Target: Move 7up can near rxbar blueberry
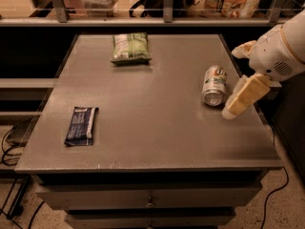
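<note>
My gripper will close next around the middle of the body (215, 83) of the 7up can, between the can's shiny end and its back end.
The 7up can (214, 85) lies on its side on the right part of the grey table (152, 104), its shiny end facing the front. The rxbar blueberry (82, 125), a flat navy wrapper with a white strip, lies near the table's front left. My gripper (232, 82) comes in from the right edge, just right of the can and apart from it. It is open and empty. One cream finger (242, 97) points down-left beside the can, and the other (243, 48) is above it.
A green-and-white snack bag (130, 46) lies at the back centre of the table. A railing and shelf with packages run behind the table. Drawers sit below the front edge. Cables lie on the floor at left and right.
</note>
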Tool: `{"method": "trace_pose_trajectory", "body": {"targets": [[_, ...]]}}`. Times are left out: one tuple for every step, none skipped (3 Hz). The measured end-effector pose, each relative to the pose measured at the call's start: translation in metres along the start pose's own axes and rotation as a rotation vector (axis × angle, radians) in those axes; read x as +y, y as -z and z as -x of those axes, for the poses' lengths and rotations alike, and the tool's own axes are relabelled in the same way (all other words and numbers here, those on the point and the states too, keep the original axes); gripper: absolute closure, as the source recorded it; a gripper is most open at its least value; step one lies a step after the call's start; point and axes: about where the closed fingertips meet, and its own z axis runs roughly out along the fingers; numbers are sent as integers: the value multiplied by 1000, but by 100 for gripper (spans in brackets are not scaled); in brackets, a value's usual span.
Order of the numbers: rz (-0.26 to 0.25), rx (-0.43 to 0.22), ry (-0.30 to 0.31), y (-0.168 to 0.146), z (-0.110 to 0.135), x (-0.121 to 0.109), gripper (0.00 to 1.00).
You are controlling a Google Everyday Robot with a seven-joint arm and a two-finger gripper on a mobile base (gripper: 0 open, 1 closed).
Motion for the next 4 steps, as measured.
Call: {"method": "trace_pose_trajectory", "body": {"targets": [[-5,-2,0,0,1,-1,0],[17,-17,-34,-10,-2,4,0],[-18,-42,-100,-24,-10,-10,0],[-89,-66,-142,-34,-18,-39,0]]}}
